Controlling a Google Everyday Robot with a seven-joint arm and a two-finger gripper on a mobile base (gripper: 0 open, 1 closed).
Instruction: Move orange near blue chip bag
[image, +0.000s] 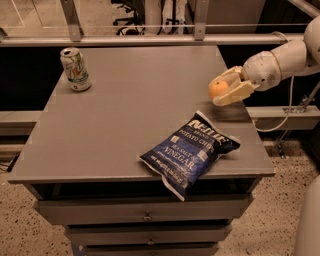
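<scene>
I need to release the orange on the table (194, 98) just behind the far corner of the blue chip bag with my gripper.
The orange (218, 89) is a small round fruit held between the cream fingers of my gripper (225, 89), a little above the right side of the grey table (125, 110). The gripper is shut on it, and the arm reaches in from the right. The blue chip bag (191, 151) lies flat near the table's front right corner, its black top band pointing right, below and slightly left of the orange. A clear gap separates the orange from the bag.
A white-and-green soda can (75, 69) stands upright at the table's back left. Drawers (145, 216) sit under the tabletop. A metal rail (150, 39) runs behind the table. The table's right edge lies just under the gripper.
</scene>
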